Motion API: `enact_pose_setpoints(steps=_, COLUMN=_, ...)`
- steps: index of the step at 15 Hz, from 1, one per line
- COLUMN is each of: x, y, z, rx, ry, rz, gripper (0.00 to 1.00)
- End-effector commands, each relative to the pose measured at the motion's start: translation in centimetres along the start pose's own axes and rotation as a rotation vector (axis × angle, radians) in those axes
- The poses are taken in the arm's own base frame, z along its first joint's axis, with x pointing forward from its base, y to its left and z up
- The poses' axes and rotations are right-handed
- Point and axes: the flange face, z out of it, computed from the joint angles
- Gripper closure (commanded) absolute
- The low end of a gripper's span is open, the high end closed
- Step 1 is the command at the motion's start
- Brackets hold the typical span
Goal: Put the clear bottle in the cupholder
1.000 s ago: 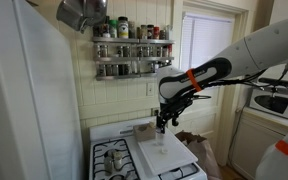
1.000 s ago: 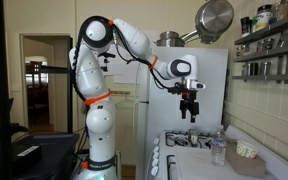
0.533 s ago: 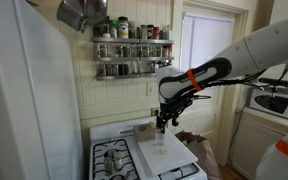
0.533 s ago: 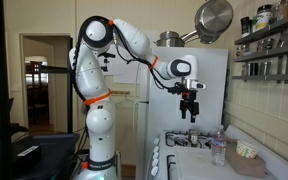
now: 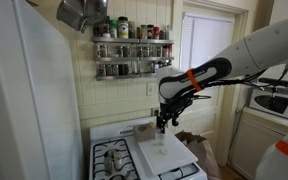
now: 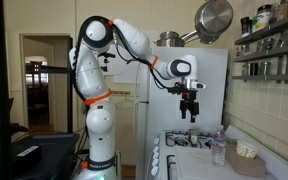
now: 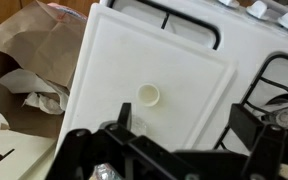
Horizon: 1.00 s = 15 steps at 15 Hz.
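Observation:
The robot's gripper will next go to the clear bottle's cap (image 5: pixel 160 128), above the white cutting board, and close there.
The clear bottle (image 6: pixel 219 148) stands upright on the white cutting board (image 7: pixel 114 60) on the stove. In the wrist view I look straight down on a small pale cap (image 7: pixel 148 95) lying on the board, apart from the bottle. My gripper (image 7: pixel 184 130) is open and empty, only slightly higher than the bottle, which sits just beside the left finger in that view. The gripper shows in both exterior views (image 5: pixel 162 123) (image 6: pixel 190 114). The tan cupholder (image 5: pixel 144 130) sits at the back of the stove near the wall, beyond the bottle (image 6: pixel 247 151). It is out of the wrist view.
Stove burners (image 7: pixel 284 90) lie beside the board. A brown paper bag (image 7: pixel 34 50) stands past the board's other edge. A spice rack (image 5: pixel 132 50) hangs on the wall above the stove. A steel pot (image 6: pixel 214 18) hangs high up.

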Motion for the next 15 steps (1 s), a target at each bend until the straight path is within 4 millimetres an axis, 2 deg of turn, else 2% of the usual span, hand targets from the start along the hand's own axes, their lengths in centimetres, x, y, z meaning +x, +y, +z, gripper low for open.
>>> enact_pose_setpoints(steps=1, x=-0.6, y=2.4, z=-0.7, rx=-0.078, ry=0.032, rz=0.086, gripper=0.00)
enact_pose_setpoints(steps=5, x=-1.0, y=7.6, z=-1.5, rx=-0.163, ry=0.093, rz=0.196, gripper=0.00)
enact_pose_setpoints(steps=9, x=0.7, y=11.1, z=-2.7, rx=-0.064, ry=0.228, rz=0.249, gripper=0.00)
enact_pose_setpoints(steps=12, x=1.2, y=12.8, z=-3.4, rx=0.003, ry=0.379, rz=0.218, gripper=0.00)
enact_pose_setpoints(steps=13, x=1.5, y=13.0, z=-3.3, rx=0.023, ry=0.387, rz=0.149, gripper=0.00)
enact_pose_setpoints(steps=14, x=1.4, y=12.8, z=-3.8, rx=-0.018, ry=0.354, rz=0.214, gripper=0.00)
enact_pose_setpoints(steps=15, x=1.4, y=13.2, z=-3.8, rx=-0.012, ry=0.360, rz=0.205, gripper=0.00)
